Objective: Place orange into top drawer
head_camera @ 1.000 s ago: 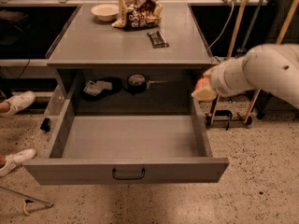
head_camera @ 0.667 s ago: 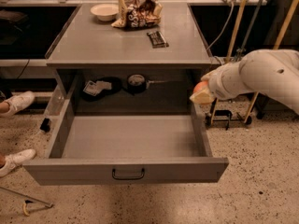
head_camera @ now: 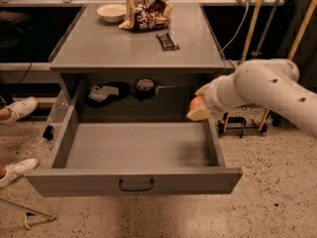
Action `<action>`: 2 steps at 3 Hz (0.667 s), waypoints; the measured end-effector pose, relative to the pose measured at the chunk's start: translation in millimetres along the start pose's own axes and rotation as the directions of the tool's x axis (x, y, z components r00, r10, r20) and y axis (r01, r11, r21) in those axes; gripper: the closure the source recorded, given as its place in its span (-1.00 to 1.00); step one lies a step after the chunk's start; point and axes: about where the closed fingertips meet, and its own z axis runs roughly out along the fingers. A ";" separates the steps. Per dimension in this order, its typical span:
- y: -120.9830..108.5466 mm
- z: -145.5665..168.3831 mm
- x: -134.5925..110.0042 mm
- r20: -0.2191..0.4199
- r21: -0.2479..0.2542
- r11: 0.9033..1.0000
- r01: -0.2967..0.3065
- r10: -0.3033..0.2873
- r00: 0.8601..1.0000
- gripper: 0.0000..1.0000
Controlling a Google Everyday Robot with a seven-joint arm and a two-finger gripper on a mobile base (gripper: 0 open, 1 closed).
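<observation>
The robot's gripper should release the orange on the grey bottom of the top drawer, in the drawer's back half (head_camera: 168, 133) behind the drawer's handle.
The top drawer (head_camera: 133, 180) is pulled fully out toward the camera, and the front of its grey inside is bare. My gripper (head_camera: 199, 108) comes in from the right on a thick white arm and hangs over the drawer's back right corner. It is shut on the orange (head_camera: 195, 103), of which only a small orange patch shows between the pale fingers (head_camera: 200, 114). The orange is held above the drawer's right wall, near the cabinet front.
On the cabinet top (head_camera: 99, 48) stand a white bowl (head_camera: 111, 11), a snack bag (head_camera: 146, 11) and a dark bar (head_camera: 167, 40). Dark items (head_camera: 106, 92) lie in the back of the drawer. White shoes (head_camera: 17, 109) are at the left, poles (head_camera: 260, 21) at the right.
The arm has moved left and a little down, bringing the orange from beside the cabinet to over the drawer's back right corner. The drawer has not moved.
</observation>
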 end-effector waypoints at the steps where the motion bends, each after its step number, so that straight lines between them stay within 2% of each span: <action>1: 46.4 65.9 -15.3 0.002 -0.188 0.976 0.110 -0.112 0.994 1.00; 2: 79.3 130.2 -20.9 0.003 -0.347 0.927 0.146 -0.154 0.988 1.00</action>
